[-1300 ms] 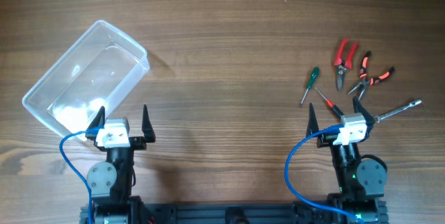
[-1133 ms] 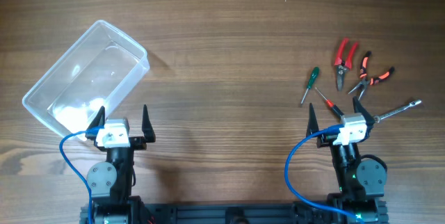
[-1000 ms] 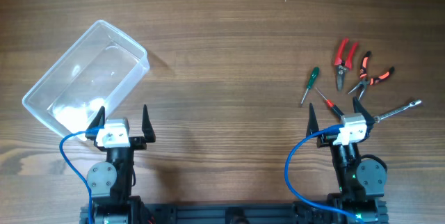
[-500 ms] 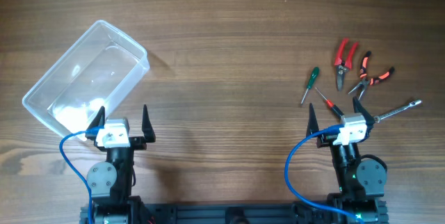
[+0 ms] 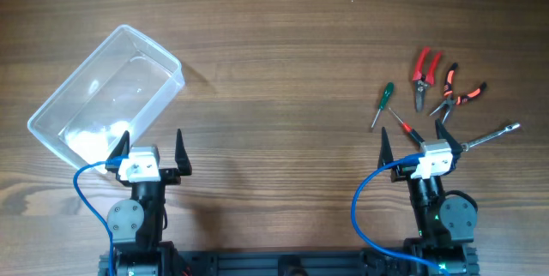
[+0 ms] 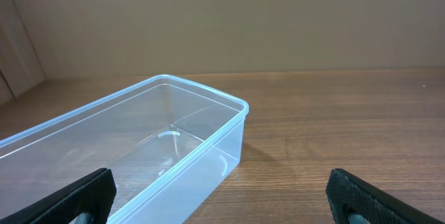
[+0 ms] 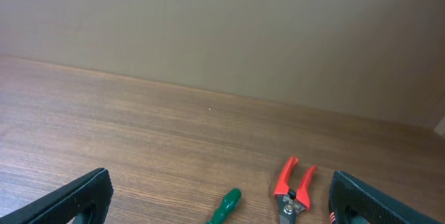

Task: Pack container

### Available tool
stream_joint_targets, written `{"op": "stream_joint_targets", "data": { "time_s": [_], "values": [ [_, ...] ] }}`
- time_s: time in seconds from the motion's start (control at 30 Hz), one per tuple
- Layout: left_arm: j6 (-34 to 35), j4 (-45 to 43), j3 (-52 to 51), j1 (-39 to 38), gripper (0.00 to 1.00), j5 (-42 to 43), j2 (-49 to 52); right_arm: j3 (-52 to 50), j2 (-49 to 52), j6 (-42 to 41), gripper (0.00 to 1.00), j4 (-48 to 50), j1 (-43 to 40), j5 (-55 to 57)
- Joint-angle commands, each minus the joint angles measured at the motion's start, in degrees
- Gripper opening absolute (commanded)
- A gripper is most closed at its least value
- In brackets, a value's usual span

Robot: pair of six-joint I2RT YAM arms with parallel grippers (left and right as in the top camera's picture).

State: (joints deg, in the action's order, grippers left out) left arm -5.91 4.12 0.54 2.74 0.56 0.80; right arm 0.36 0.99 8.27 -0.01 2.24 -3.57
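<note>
The clear plastic container's near short end (image 5: 53, 146) is farthest from the tools. Next, I move my left gripper there and close it on the container's rim.
The clear plastic container (image 5: 107, 94) lies at an angle on the left of the wooden table; it is empty and also shows in the left wrist view (image 6: 139, 147). My left gripper (image 5: 149, 145) is open and empty just below the container's near corner. On the right lie a green-handled screwdriver (image 5: 383, 103), a red-handled screwdriver (image 5: 405, 127), red cutters (image 5: 422, 72), orange-black pliers (image 5: 457, 94) and a metal tool (image 5: 491, 135). My right gripper (image 5: 413, 132) is open and empty, just short of these tools. The right wrist view shows the green screwdriver (image 7: 224, 206) and red cutters (image 7: 292, 186).
The wooden table (image 5: 283, 70) stretches between the container and the tools. Blue cables (image 5: 364, 216) loop beside both arm bases at the front edge. A plain wall stands behind the table in both wrist views.
</note>
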Motion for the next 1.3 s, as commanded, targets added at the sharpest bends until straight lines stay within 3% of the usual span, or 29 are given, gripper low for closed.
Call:
{"op": "stream_joint_targets", "data": {
  "time_s": [0.0, 0.07, 0.17, 0.23, 0.37, 0.5, 0.6, 0.7, 0.8, 0.93, 1.0, 1.17, 1.27],
  "values": [
    [0.35, 0.24, -0.2, 0.26, 1.0, 1.33, -0.42, 0.02, -0.85, 0.52, 1.0, 0.0, -0.17, 0.46],
    [0.33, 0.24, -0.2, 0.26, 1.0, 1.31, -0.42, 0.02, -0.85, -3.15, 1.0, 0.72, -0.17, -2.36],
    [0.37, 0.09, -0.2, 0.26, 1.0, -0.28, -0.42, 0.0, -0.33, -21.16, 1.0, 0.42, -0.17, -3.91],
    [2.73, -0.94, -0.2, 0.26, 1.0, 1.55, -0.42, 0.02, 0.83, -25.86, 1.0, 1.16, -0.17, -7.1],
    [21.31, -4.59, 1.44, 0.26, 1.0, 1.55, 0.07, 3.37, 5.35, -26.75, 1.0, 2.97, -0.2, -11.26],
    [23.08, -0.74, 8.96, 0.26, 1.0, 1.51, 8.13, 11.74, 18.18, -26.21, 1.0, 2.93, -0.17, -11.78],
    [23.04, 3.3, 19.61, 0.26, 1.0, 1.33, 21.88, 21.9, 32.11, -22.56, 1.0, 1.86, -0.17, -16.61],
    [23.06, 13.66, 34.84, 0.35, 1.0, 1.33, 38.01, 36.63, 47.3, -18.4, 1.0, -7.19, -0.17, -19.63],
    [22.88, 30.25, 52.74, 2.54, 1.0, 1.33, 52.28, 54.01, 60.98, -12.17, 1.0, -27.23, -0.17, -20.06],
    [22.91, 54.1, 71.73, 6.36, 1.0, 4.72, 62.51, 69.9, 72.67, -9.55, 1.0, -52.37, -0.2, -15.47],
    [21.59, 63.06, 78.36, 7.91, 1.0, 4.79, 64.37, 70.84, 74.73, -9.88, 1.0, -56.61, -0.17, -17.25],
    [24.57, 65.16, 81.18, 16.63, 1.0, 2.12, 66.12, 71.23, 75.32, -7.02, 1.0, -57.29, -0.17, -15.17],
    [26.45, 65.16, 81.18, 25.05, 1.0, 2.19, 73.44, 71.45, 76.65, -7.37, 1.0, -59.3, -0.17, -12.48]
  ]
}}
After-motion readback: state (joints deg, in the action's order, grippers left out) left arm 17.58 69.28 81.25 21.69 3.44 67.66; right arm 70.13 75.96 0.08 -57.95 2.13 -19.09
